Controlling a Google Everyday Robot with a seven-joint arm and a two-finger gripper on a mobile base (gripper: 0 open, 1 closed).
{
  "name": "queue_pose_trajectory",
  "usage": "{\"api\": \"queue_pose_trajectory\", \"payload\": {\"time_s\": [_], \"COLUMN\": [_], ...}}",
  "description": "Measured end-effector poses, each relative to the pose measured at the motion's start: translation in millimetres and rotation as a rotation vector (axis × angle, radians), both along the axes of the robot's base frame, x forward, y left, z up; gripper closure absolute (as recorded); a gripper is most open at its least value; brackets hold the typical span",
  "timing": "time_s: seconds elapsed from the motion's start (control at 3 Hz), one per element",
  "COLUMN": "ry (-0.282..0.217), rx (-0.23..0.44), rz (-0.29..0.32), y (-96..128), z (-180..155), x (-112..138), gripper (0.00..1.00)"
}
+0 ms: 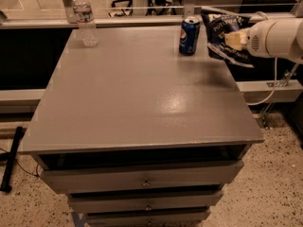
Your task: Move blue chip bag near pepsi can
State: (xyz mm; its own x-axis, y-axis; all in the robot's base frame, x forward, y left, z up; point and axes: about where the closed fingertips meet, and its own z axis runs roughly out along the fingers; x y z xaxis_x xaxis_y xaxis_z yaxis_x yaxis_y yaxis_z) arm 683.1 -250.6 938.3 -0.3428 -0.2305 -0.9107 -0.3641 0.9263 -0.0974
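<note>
Next, I let go of the blue chip bag on the grey table's edge (208, 47), next to the pepsi can.
The blue chip bag (222, 32), dark navy foil with white lettering, hangs at the table's far right edge, tilted. My gripper (235, 39) on the white arm reaches in from the right and is shut on the bag's right side. The pepsi can (189, 36) stands upright on the grey table (142, 93) at the far right, just left of the bag with a small gap between them. Part of the bag's right side is hidden behind my gripper.
A clear plastic water bottle (84, 18) stands at the table's far left corner. Drawers (144, 178) sit under the tabletop. A white rail (118, 20) runs behind the table. A black bar (12, 160) lies on the floor at the left.
</note>
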Motion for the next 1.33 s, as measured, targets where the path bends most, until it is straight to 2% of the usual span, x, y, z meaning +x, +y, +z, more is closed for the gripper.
{"api": "queue_pose_trajectory", "payload": {"time_s": [0.33, 1.33], "ry": [-0.025, -0.016], "rx": [0.031, 0.056], "rz": [-0.024, -0.072], "y": [-1.5, 1.9], "z": [0.2, -20.8], "x": [17.9, 75.6], "gripper": [1.0, 1.0]}}
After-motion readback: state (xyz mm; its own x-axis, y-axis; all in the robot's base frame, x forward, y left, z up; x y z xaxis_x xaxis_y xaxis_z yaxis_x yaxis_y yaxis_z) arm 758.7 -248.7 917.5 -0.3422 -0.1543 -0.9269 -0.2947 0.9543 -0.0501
